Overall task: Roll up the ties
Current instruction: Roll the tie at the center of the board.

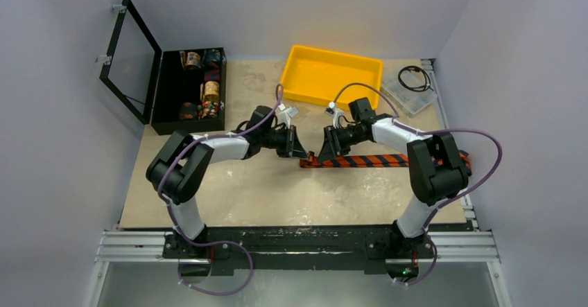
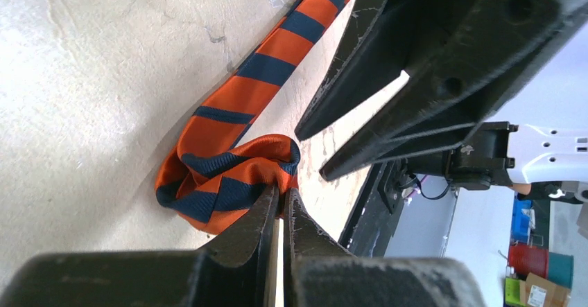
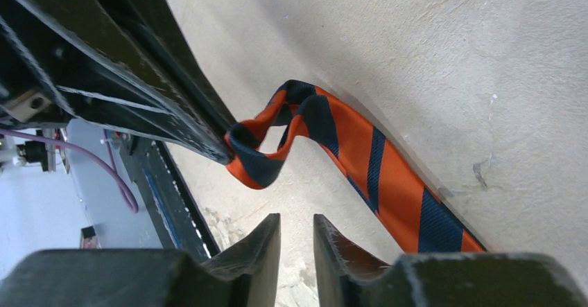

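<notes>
The left gripper holds the loose loop by its edge, so the right gripper needs to pin that edge first, and then the left gripper needs to pinch across the fold [image 2: 179, 188].
The tie [image 1: 360, 160], orange with navy diagonal stripes, lies flat across the right middle of the table. Its left end is curled into a loose loop [image 2: 229, 179]. My left gripper [image 1: 297, 149] is shut on the edge of that curled end, as the left wrist view [image 2: 283, 199] shows. My right gripper [image 1: 324, 147] faces it from the right, just above the tie. In the right wrist view [image 3: 297, 227] its jaws stand slightly apart with nothing between them, and the curled end [image 3: 267, 147] lies a little beyond the tips.
A yellow bin [image 1: 331, 75] stands at the back centre. A black case [image 1: 170, 102] with its lid open at the back left holds several patterned fabric rolls. A clear plastic box with a black cable [image 1: 412, 89] sits at the back right.
</notes>
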Controlling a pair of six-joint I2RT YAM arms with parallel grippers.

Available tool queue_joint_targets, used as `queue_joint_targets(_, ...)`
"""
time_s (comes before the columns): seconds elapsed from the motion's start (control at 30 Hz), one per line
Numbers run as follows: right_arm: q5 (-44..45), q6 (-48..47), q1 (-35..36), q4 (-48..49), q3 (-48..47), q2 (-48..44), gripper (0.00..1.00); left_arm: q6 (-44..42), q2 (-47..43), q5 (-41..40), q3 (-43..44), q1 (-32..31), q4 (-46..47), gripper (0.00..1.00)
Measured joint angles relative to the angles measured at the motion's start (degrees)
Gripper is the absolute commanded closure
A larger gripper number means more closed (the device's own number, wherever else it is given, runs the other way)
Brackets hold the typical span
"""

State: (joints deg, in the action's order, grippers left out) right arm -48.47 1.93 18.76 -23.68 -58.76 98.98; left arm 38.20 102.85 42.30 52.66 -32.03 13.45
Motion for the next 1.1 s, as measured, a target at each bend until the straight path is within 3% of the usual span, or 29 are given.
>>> queue_joint_targets(0.23, -1.25, 2.1, -0.02, 1.49, 0.5, 0.17, 0.59, -0.96, 4.94, -0.35, 3.69, -1.16, -1.6, 0.98)
queue_joint_targets(0.37, -1.62, 3.3, -0.04, 2.29, 0.83, 1.64, 0.53, -1.31, 7.61, -0.15, 5.05, -1.16, -1.88, 0.79)
queue_joint_targets(0.57, -0.61, 4.24, -0.33, 2.34, 0.9, 3.52, 0.53, -0.11, 10.05, 1.51, 5.33, -1.11, -0.96, 0.7)
queue_joint_targets(0.8, 1.03, 5.79, -0.9, 3.32, 0.9, 4.44, 0.61, 2.4, 11.06, 3.06, 5.4, -0.98, 0.66, 0.87)
queue_joint_targets(1.1, 2.73, 8.13, -0.92, 5.79, 0.66, 5.73, 0.64, 3.19, 11.72, 3.34, 5.53, -0.59, 0.61, 0.91)
